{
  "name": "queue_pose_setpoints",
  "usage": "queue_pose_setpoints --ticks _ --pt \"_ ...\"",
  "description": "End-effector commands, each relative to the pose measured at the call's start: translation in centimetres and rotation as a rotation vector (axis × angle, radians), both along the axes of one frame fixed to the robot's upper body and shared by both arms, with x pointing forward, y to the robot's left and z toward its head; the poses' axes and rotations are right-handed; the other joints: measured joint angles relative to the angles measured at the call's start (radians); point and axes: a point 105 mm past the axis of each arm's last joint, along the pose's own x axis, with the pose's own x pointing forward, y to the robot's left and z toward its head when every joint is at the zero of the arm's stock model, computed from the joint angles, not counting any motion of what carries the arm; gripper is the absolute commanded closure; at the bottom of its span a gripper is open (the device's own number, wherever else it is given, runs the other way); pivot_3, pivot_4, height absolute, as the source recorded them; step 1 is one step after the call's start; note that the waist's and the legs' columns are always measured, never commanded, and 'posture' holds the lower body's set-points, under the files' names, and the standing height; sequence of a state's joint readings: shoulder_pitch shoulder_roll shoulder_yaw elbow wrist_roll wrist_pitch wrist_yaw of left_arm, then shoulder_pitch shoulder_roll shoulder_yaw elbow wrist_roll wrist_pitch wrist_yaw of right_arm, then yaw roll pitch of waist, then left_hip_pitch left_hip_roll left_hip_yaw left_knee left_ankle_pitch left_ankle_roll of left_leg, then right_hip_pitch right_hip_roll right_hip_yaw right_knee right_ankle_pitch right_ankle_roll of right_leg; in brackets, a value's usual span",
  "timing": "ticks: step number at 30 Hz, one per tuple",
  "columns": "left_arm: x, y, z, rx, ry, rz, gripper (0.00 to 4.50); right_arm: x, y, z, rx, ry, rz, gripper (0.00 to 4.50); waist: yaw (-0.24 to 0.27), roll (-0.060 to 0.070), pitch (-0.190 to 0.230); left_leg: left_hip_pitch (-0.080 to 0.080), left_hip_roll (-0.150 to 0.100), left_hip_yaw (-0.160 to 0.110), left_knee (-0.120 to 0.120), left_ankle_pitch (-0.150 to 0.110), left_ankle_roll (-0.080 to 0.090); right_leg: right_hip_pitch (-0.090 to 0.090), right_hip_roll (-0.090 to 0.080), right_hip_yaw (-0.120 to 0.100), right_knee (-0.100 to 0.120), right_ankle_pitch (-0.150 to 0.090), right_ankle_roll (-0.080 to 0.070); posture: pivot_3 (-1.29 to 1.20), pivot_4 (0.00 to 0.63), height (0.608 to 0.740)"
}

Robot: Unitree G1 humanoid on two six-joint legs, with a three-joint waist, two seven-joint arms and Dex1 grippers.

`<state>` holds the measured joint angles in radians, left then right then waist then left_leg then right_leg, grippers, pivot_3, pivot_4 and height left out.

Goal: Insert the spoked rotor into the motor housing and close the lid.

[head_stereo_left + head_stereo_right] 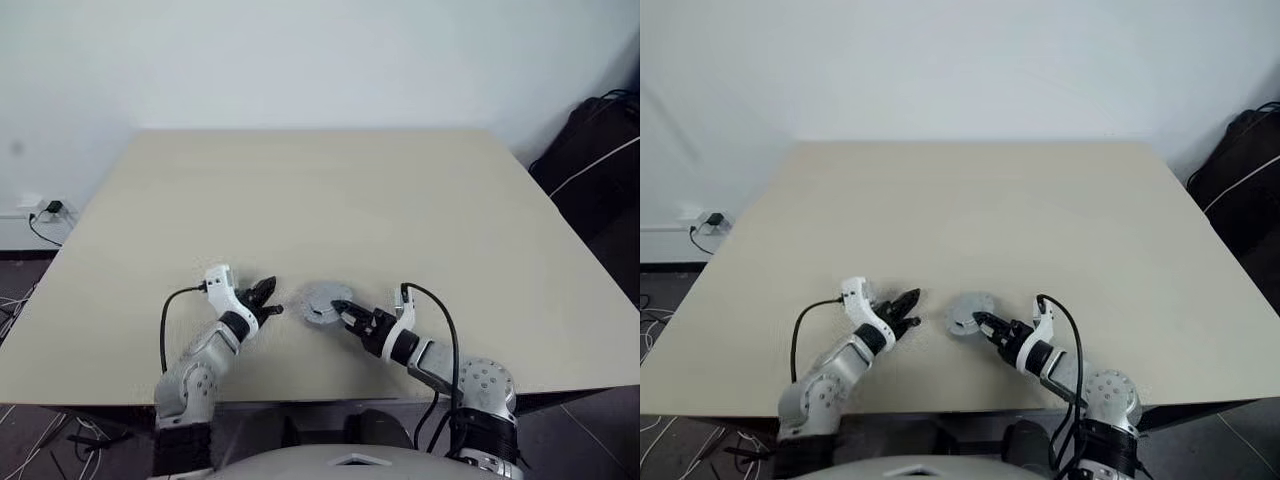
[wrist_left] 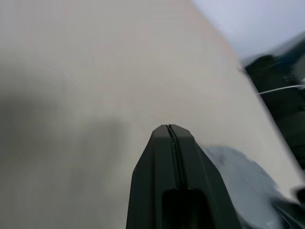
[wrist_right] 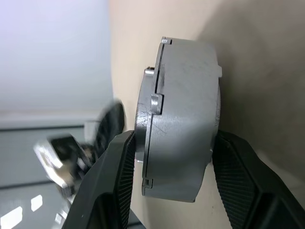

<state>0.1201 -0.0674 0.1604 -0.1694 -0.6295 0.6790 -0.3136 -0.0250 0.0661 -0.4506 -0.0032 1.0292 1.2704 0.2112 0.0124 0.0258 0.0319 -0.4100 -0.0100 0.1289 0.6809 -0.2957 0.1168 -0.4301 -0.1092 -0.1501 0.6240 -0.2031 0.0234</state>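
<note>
The motor housing and lid are pinched by my right gripper at only one side of the housing's rim, so my left gripper needs to open and take the rim's opposite side (image 1: 308, 303).
The motor housing (image 3: 190, 109) is a thick round grey metal part held roughly flat just above the table, near its front edge. The lid (image 3: 150, 119), a thinner grey disc with small tabs, sits flat against one face of it. My right gripper (image 1: 342, 313) is shut on the housing (image 1: 325, 299), one finger on each side of its rim. My left gripper (image 1: 270, 300) hovers a short way to the left of it, shut and empty, its fingertips (image 2: 169, 129) pressed together. The spoked rotor is hidden.
The beige table (image 1: 320, 200) stretches far ahead and to both sides. A black bag (image 1: 600, 150) lies on the floor off the table's right edge. A wall socket with cables (image 1: 40, 210) is beyond the left edge.
</note>
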Motion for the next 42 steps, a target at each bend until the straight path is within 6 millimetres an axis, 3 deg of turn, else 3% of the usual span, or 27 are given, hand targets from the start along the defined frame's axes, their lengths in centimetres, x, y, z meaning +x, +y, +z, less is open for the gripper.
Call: queue_pose_setpoints --ticks 1,5,8,11,15,23,42 --pt "-0.1 -1.0 2.8 -0.209 -0.074 0.026 4.50 1.0 0.5 3.1 0.130 -0.125 -0.014 2.41 -0.001 0.000 0.002 0.000 0.000 0.000 0.000 0.000 0.000 0.000 0.000 0.000 0.000 -0.001 0.001 0.00 0.000 0.740" --pt "-0.9 -1.1 4.3 -0.414 -0.098 0.060 4.50 1.4 0.4 4.6 0.172 -0.177 -0.027 2.41 -0.001 0.000 0.004 0.000 0.000 0.000 0.001 0.000 0.000 0.000 0.000 0.000 0.000 -0.002 0.002 0.00 0.000 0.740" --pt "-1.4 -1.6 4.2 -0.565 -0.053 0.070 4.50 1.8 0.5 5.9 0.198 -0.221 -0.024 2.41 -0.002 0.000 0.004 0.000 0.000 0.000 0.001 0.000 0.001 0.001 0.000 0.000 -0.001 -0.002 0.002 0.00 0.000 0.740" --pt "-1.7 -2.1 4.4 -0.681 -0.020 0.074 3.94 2.0 0.6 6.9 0.213 -0.253 -0.017 2.41 -0.002 0.000 0.005 0.000 0.000 0.000 0.002 0.000 0.000 0.001 0.000 0.001 0.000 -0.002 0.002 0.00 0.000 0.740" --pt "-1.9 -3.0 5.2 -0.857 -0.001 0.069 2.61 2.6 0.9 8.5 0.220 -0.302 -0.008 2.41 -0.002 0.000 0.005 0.000 0.000 0.000 0.002 0.000 0.000 0.001 0.001 0.001 0.000 -0.002 0.002 0.00 0.000 0.740" --pt "-2.2 -4.8 5.1 -0.946 0.053 0.020 0.01 2.8 1.5 9.8 0.202 -0.327 0.033 2.41 -0.002 0.000 0.005 0.000 0.000 0.001 0.002 0.000 0.000 0.003 0.004 0.002 0.000 0.001 -0.002 0.00 0.000 0.740" --pt "-2.2 -5.9 5.8 -0.974 0.036 -0.051 0.00 -0.1 3.0 9.5 0.175 -0.253 0.187 2.41 -0.015 0.000 0.004 0.000 0.002 0.002 0.003 0.002 -0.002 0.004 0.009 0.007 0.000 0.000 -0.002 0.00 0.000 0.740"
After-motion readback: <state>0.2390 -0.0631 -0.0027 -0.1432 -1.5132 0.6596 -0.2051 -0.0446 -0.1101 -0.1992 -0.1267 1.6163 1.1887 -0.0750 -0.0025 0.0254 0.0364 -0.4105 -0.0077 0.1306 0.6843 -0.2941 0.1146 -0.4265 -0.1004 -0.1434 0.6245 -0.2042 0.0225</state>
